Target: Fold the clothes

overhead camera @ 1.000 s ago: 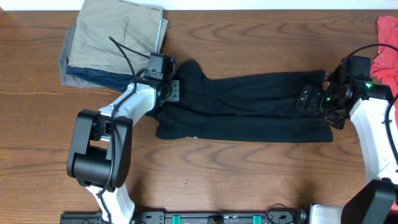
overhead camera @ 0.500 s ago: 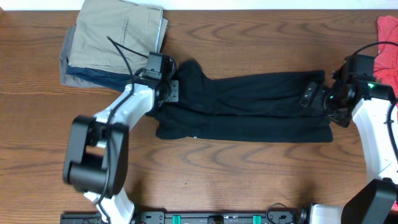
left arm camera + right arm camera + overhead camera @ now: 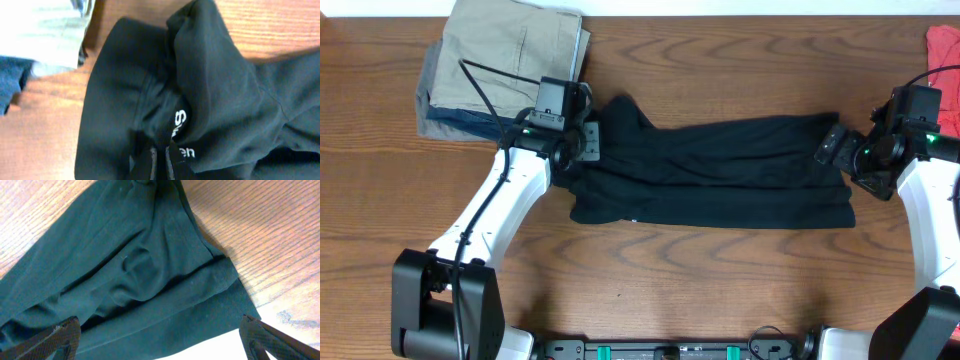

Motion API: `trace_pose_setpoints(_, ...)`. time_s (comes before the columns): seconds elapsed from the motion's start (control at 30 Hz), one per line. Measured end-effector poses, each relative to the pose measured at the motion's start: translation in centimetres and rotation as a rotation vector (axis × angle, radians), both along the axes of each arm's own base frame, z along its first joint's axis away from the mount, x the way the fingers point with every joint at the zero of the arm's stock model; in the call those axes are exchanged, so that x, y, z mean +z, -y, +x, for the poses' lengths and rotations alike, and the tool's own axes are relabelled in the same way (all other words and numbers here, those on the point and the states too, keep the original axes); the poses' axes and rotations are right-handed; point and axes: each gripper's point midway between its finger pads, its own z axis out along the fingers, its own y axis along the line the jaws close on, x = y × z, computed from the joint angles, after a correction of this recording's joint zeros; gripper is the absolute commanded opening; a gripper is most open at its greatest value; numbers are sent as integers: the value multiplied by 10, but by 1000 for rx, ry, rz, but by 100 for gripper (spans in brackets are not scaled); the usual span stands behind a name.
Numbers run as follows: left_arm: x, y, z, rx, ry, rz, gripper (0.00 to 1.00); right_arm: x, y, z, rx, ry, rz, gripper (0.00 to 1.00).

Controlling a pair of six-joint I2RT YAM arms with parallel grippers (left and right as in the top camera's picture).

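Note:
I will next move my right gripper to the black shirt's far corner [image 3: 832,119] [image 3: 167,187], at the end near the red garment, and close it there.
The clothes, a black shirt [image 3: 720,170], lie in a long folded strip across the middle of the table. My left gripper [image 3: 592,142] is shut on a fold of fabric at the strip's left end. In the left wrist view the fingers [image 3: 161,162] pinch black cloth [image 3: 225,90] just below white lettering [image 3: 181,125]. My right gripper [image 3: 833,146] hovers open at the strip's right end. Its fingertips [image 3: 50,340] stand far apart with the shirt's corner [image 3: 125,270] beneath them and nothing held.
A stack of folded khaki and blue-grey garments [image 3: 505,60] sits at the back left, close behind my left gripper. A red garment [image 3: 942,55] lies at the right edge, beside the right arm. Bare wood [image 3: 700,280] runs along the front of the table.
My left gripper has shifted slightly left and back with the fabric, and its arm has swung out to the left. My right gripper has drawn back rightward off the shirt's end.

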Motion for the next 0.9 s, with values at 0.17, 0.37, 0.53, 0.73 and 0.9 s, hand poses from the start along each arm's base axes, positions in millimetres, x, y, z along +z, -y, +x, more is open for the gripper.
trace_pose_setpoints(0.17,-2,5,-13,24,-62,-55,6,-1,-1,0,2,-2,6,99)
trace_pose_setpoints(0.37,38,15,-17,9,19,-144,6,-16,-17,9,40,-20,80,99)
trace_pose_setpoints(0.53,62,17,-20,1,76,-174,6,-35,-42,26,111,-19,133,99)
trace_pose_setpoints(0.73,60,17,-24,6,56,-177,6,-46,-35,53,109,45,107,99)
trace_pose_setpoints(0.9,60,17,-25,8,53,-177,6,-39,-12,72,69,128,38,98)
